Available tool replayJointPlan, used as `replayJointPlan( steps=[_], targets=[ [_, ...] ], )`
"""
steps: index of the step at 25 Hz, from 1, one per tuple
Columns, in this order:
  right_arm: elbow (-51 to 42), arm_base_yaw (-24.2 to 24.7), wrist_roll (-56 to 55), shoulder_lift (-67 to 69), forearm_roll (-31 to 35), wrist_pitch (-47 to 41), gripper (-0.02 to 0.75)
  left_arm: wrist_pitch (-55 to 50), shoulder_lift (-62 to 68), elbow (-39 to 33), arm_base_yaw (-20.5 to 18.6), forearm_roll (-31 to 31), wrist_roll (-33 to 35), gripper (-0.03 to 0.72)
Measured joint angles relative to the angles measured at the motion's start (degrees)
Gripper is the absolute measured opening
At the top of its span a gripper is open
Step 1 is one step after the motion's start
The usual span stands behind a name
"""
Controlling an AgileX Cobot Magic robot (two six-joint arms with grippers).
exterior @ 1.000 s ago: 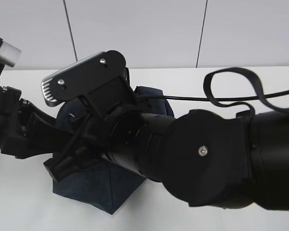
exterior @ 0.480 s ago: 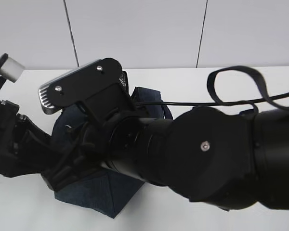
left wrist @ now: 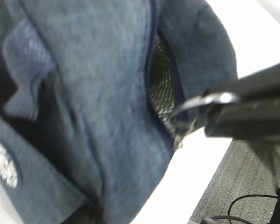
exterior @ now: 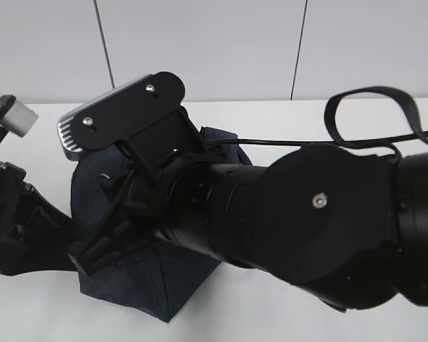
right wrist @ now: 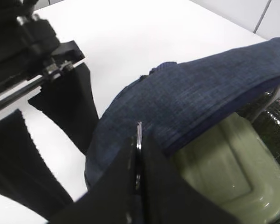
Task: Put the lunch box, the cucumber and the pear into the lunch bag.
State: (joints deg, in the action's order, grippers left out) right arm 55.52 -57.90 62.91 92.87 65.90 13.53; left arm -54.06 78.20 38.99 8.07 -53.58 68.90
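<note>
The zipper is open over the lunch box and the lunch bag's end is loose, so next I pinch that end (right wrist: 98, 151) with my left gripper before my right gripper pulls the zipper.
The navy lunch bag (exterior: 146, 285) lies on the white table under my right arm. The sage-green lunch box (right wrist: 224, 163) sits inside it, below the open flap. My right gripper (right wrist: 138, 140) is shut on the metal ring pull (left wrist: 196, 100) of the zipper, beside the gap that shows the lining (left wrist: 161, 88). My left gripper (right wrist: 84, 179) has its black fingers (right wrist: 65, 107) wide apart, tips on either side of the bag's end, where the fabric is bunched. The cucumber and the pear are out of view.
My bulky right arm (exterior: 307, 228) crosses most of the exterior view and hides the bag's top. A black cable loop (exterior: 374, 96) arches above it. The table edge and grey floor (left wrist: 252, 186) lie close to the bag in the left wrist view.
My left arm has sunk lower at the left edge. The right arm has lifted slightly, its cable loop has swung right, and more of the bag's left side shows.
</note>
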Motion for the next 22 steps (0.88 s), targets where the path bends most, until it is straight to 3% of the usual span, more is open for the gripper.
replayJointPlan(
  steps=[9,12,16,22],
  targets=[
    [0.0,0.1,0.3,-0.4,0.1,1.0,0.0,1.9,-0.1,-1.0,0.0,-4.9,3.5,0.369],
    [0.0,0.1,0.3,-0.4,0.1,1.0,0.0,3.4,-0.1,-1.0,0.0,-6.5,4.1,0.284],
    [0.0,0.1,0.3,-0.4,0.1,1.0,0.0,5.5,-0.1,-1.0,0.0,-7.0,4.5,0.06],
    [1.1,0.1,0.6,-0.4,0.4,1.0,0.0,5.7,1.6,-1.0,0.0,-7.2,4.6,0.015]
  ],
)
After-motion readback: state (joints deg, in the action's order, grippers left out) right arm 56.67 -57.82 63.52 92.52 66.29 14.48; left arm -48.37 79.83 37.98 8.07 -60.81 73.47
